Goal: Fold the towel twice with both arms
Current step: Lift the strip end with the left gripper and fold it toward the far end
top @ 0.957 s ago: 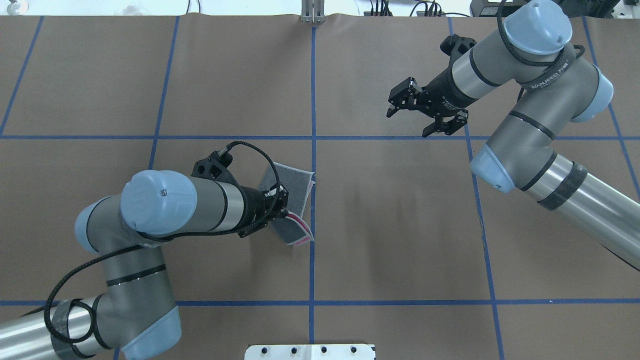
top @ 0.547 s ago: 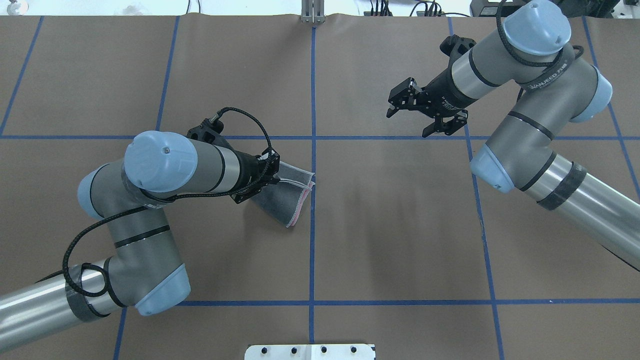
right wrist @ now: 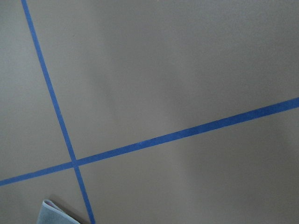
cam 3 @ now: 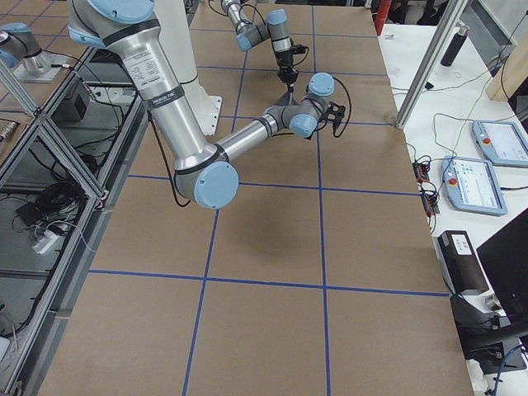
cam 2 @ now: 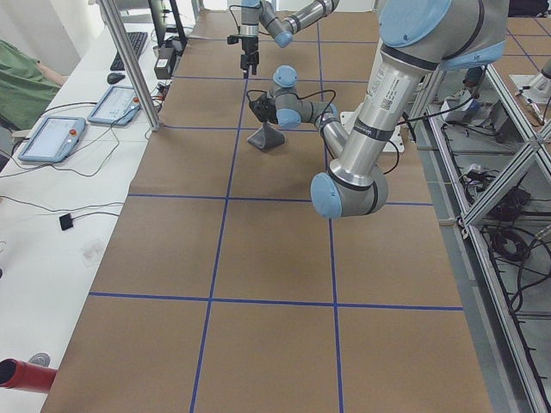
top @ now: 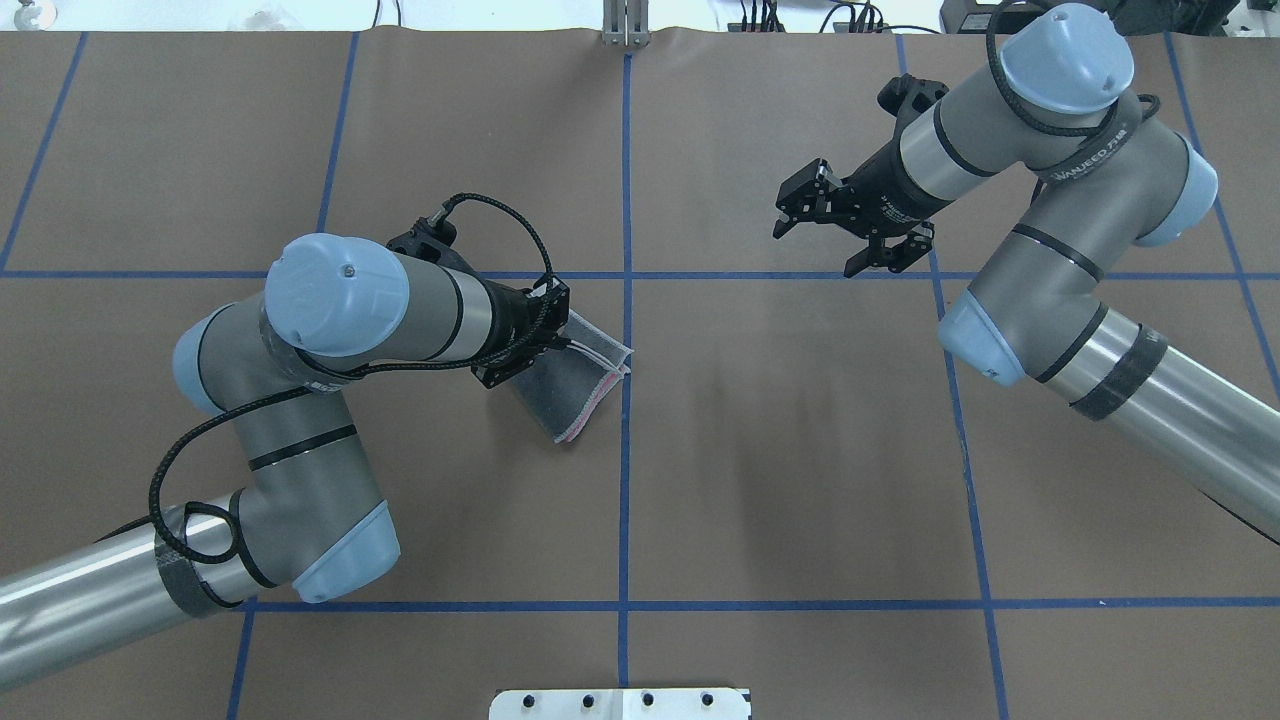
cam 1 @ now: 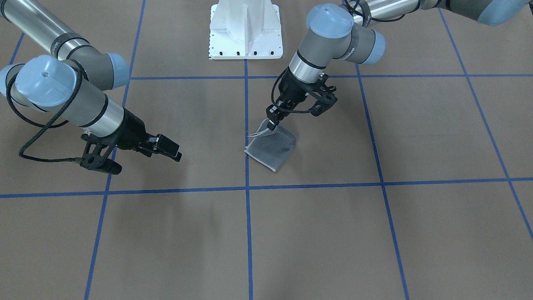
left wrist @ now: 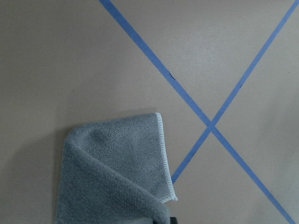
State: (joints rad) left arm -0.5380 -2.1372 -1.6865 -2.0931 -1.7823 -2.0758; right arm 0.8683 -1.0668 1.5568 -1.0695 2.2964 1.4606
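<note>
I will let go of the towel's lifted corner with my left gripper on its flat corner (cam 1: pixel 273 169) (left wrist: pixel 155 119) farthest from the white pedestal base.
The towel (top: pixel 575 390) lies folded near the table's middle, just left of the centre blue line, dark grey face up with a thin pink edge showing. It also shows in the front view (cam 1: pixel 275 148) and the left wrist view (left wrist: pixel 112 172). My left gripper (top: pixel 558 338) is shut on the towel's upper corner and holds that corner slightly lifted (cam 1: pixel 271 124). My right gripper (top: pixel 815 248) is open and empty, hovering far to the right above the table (cam 1: pixel 145 160). The towel's corner shows at the bottom of the right wrist view (right wrist: pixel 51 212).
Blue tape lines (top: pixel 626 300) divide the brown table into squares. The white pedestal base (cam 1: pixel 245 29) stands at the robot's edge. Tablets and cables lie on the white side bench (cam 2: pixel 52 138) beyond the far edge.
My left gripper has swung away from the robot with the towel's edge, laying it over. The pink face that showed before still shows along the edge. The right arm has barely moved.
</note>
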